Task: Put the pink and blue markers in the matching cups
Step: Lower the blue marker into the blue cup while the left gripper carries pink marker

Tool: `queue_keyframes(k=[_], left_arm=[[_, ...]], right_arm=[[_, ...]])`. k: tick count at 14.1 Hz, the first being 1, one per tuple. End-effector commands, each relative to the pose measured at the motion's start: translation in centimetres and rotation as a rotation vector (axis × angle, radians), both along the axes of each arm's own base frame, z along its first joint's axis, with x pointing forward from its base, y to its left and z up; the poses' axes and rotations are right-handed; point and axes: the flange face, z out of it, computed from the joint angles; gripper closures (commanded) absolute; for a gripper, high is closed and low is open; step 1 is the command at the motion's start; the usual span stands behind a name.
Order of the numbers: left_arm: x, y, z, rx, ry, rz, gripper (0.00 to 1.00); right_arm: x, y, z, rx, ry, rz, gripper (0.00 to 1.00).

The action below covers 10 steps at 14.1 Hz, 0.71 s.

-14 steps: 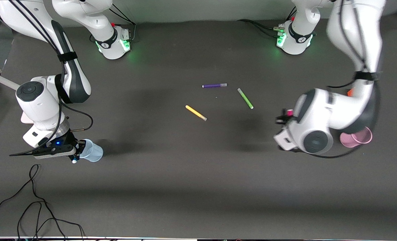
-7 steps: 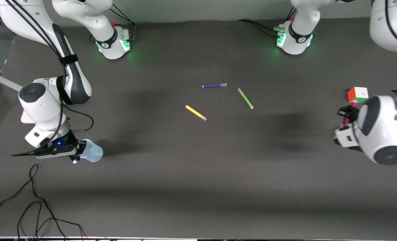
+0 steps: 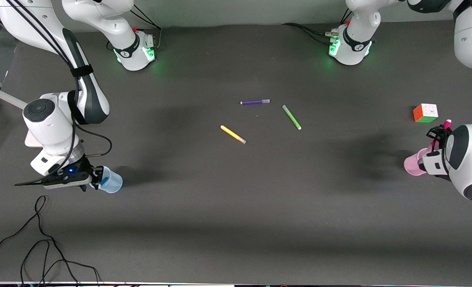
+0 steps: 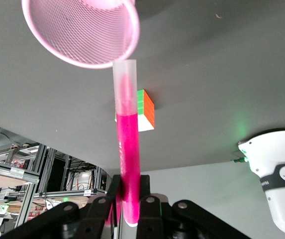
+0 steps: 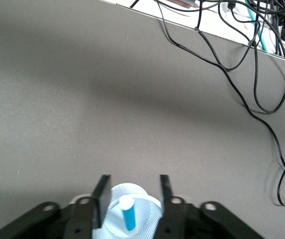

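Next, I let go of the pink marker with my left gripper inside the pale pink cup (image 3: 425, 158) (image 4: 85, 30), so it leans on the cup's rim toward the puzzle cube. The marker is now in the air beside that cup.
My left gripper (image 3: 435, 138) is shut on the pink marker (image 3: 445, 123) and holds it in the air next to the pale pink cup (image 3: 412, 166) at the left arm's end of the table. In the left wrist view the fingers (image 4: 130, 182) clamp the pink marker (image 4: 127, 149), and its greyish cap points at the rim of the pink cup (image 4: 77, 30). My right gripper (image 3: 94, 179) is open around the light blue cup (image 3: 113, 184). The blue marker (image 5: 128, 217) stands inside the blue cup (image 5: 150, 211), between the spread fingers of the right gripper (image 5: 133, 178), touching neither.
A multicoloured puzzle cube (image 3: 425, 113) sits near the pink cup, farther from the front camera. Purple (image 3: 255, 102), green (image 3: 291, 116) and yellow (image 3: 233, 134) pens lie mid-table. Black cables (image 3: 40, 239) trail near the table's front edge at the right arm's end.
The left arm swung with the pink marker from mid-table to the pink cup. The right gripper let go of the blue marker, which now stands in the blue cup.
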Motion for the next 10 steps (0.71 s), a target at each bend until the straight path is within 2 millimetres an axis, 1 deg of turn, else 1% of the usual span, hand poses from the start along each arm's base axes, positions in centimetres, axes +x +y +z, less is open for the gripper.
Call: queue_keyframes(k=[1,4,8,10], left_arm=[[0.3,1.7,-2.0,-0.018,0.015,-0.005,1.0],[0.5,2.5,-3.6,-0.027,0.0,-0.008,1.0],[1.2,2.5,-5.0,-0.027,-0.025,-0.033,1.0],[1.4,2.4,-5.3,-0.03,-0.036,-0.04,1.0]], right_arm=[[-0.2,-0.1,0.2,-0.014,-0.013,0.025,0.0],[-0.2,-0.1,0.2,-0.014,-0.013,0.025,0.0],[-0.2,-0.1,0.3,-0.012,-0.012,0.02,0.0],[-0.3,-0.2,0.3,-0.011,-0.011,0.015,0.0]])
